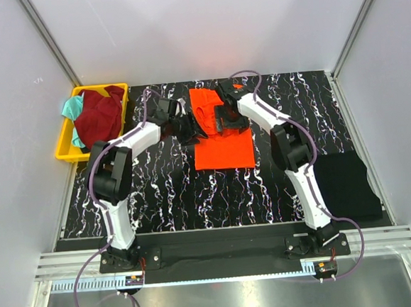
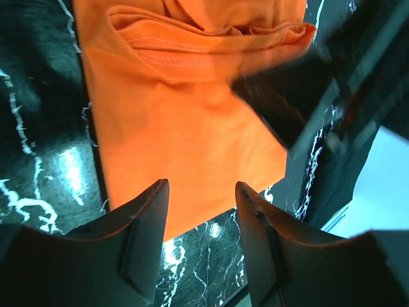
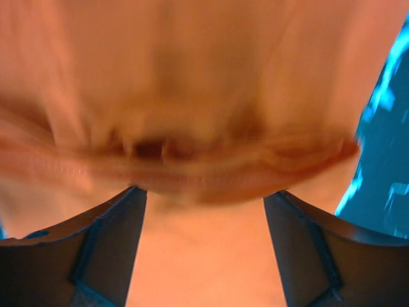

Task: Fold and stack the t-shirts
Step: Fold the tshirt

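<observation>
The robot's right gripper needs to next close its fingers and push the bunched fold's end [image 1: 249, 129] [image 3: 345, 151] on the orange t-shirt, on the side closest to the folded black t-shirt.
An orange t-shirt [image 1: 219, 142] lies partly folded at the middle back of the table, a bunched fold across its upper part. My left gripper [image 1: 187, 130] hovers at the shirt's left edge, open and empty; its wrist view shows the orange cloth [image 2: 185, 128] beyond the spread fingers [image 2: 150, 224]. My right gripper [image 1: 229, 119] is over the shirt's upper right, open, with the bunched fold [image 3: 192, 160] just past its fingertips [image 3: 115, 224]. A folded black t-shirt [image 1: 347, 185] lies at the right edge of the table.
A yellow bin [image 1: 65, 139] at the far left holds a dark red shirt [image 1: 99, 112] and a teal one [image 1: 71, 107]. White walls enclose the black marbled table [image 1: 159, 193].
</observation>
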{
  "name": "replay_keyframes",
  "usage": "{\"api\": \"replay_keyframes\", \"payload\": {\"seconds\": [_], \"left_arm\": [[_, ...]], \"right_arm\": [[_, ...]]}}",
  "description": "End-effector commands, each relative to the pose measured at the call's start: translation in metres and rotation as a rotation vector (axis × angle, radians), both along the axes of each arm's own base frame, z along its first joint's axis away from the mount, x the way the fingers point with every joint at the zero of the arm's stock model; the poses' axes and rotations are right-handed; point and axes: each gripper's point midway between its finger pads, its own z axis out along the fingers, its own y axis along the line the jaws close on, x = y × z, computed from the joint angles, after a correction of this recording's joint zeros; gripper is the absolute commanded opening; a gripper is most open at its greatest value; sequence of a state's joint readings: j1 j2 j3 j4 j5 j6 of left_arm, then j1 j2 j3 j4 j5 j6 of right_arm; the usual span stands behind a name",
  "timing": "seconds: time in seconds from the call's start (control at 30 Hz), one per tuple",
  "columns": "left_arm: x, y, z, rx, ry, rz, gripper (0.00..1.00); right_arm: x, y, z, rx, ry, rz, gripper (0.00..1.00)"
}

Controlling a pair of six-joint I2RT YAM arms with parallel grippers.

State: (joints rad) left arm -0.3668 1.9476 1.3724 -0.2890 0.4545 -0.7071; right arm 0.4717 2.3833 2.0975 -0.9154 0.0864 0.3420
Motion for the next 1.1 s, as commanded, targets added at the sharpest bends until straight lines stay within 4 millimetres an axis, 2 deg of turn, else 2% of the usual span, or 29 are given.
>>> {"api": "replay_keyframes", "payload": {"seconds": [0.0, 0.13, 0.17, 0.2, 0.27, 0.3, 0.33, 0.53, 0.67, 0.7, 0.73, 0.77, 0.8, 0.83, 0.87, 0.9, 0.93, 1.0, 1.07], "left_arm": [[0.023, -0.012, 0.007, -0.024, -0.072, -0.018, 0.51], [0.037, -0.020, 0.002, -0.037, -0.070, -0.005, 0.50], [0.044, -0.023, 0.008, -0.049, -0.084, -0.001, 0.51], [0.047, -0.024, 0.002, -0.051, -0.076, 0.001, 0.51], [0.052, -0.030, 0.005, -0.065, -0.087, -0.008, 0.51], [0.057, -0.033, 0.010, -0.078, -0.097, -0.011, 0.51], [0.061, -0.035, 0.006, -0.083, -0.095, -0.013, 0.51], [0.080, -0.044, 0.022, -0.133, -0.133, 0.004, 0.51], [0.090, -0.056, 0.020, -0.202, -0.125, 0.009, 0.51], [0.092, -0.058, 0.022, -0.222, -0.129, 0.006, 0.51], [0.096, -0.061, 0.023, -0.250, -0.143, 0.012, 0.50], [0.097, -0.063, 0.023, -0.267, -0.150, 0.009, 0.50], [0.101, -0.066, 0.027, -0.292, -0.187, 0.008, 0.49], [0.102, -0.066, 0.027, -0.303, -0.193, 0.012, 0.48], [0.100, -0.066, 0.022, -0.310, -0.183, 0.021, 0.47], [0.104, -0.067, 0.026, -0.330, -0.210, 0.020, 0.47], [0.105, -0.066, 0.025, -0.337, -0.212, 0.024, 0.45], [0.108, -0.064, 0.022, -0.352, -0.222, 0.033, 0.43], [0.112, -0.058, 0.018, -0.362, -0.224, 0.048, 0.41]], "right_arm": [[0.047, -0.008, 0.011, -0.082, -0.150, -0.007, 0.83], [0.081, -0.012, 0.017, -0.116, -0.232, -0.009, 0.85], [0.093, -0.012, 0.025, -0.114, -0.266, -0.014, 0.85], [0.099, -0.014, 0.028, -0.103, -0.280, -0.016, 0.85], [0.110, -0.020, 0.039, -0.070, -0.305, -0.025, 0.85], [0.112, -0.022, 0.043, -0.054, -0.309, -0.034, 0.85], [0.113, -0.029, 0.047, -0.040, -0.305, -0.045, 0.85], [0.092, -0.027, 0.079, 0.014, -0.290, 0.028, 0.86], [0.088, -0.040, 0.097, 0.125, -0.268, -0.041, 0.84], [0.087, -0.039, 0.099, 0.168, -0.251, -0.047, 0.79], [0.082, -0.029, 0.100, 0.263, -0.211, -0.048, 0.76], [0.084, -0.034, 0.101, 0.306, -0.197, -0.066, 0.69], [0.080, -0.024, 0.104, 0.400, -0.159, -0.058, 0.66], [0.078, -0.023, 0.097, 0.443, -0.126, -0.067, 0.57], [0.085, -0.026, 0.098, 0.493, -0.134, -0.077, 0.46], [0.082, -0.019, 0.098, 0.567, -0.102, -0.078, 0.29], [0.085, -0.017, 0.091, 0.599, -0.097, -0.082, 0.21], [0.085, -0.016, 0.090, 0.682, -0.079, -0.093, 0.11], [0.091, -0.013, 0.085, 0.748, -0.111, -0.082, 0.07]]}}
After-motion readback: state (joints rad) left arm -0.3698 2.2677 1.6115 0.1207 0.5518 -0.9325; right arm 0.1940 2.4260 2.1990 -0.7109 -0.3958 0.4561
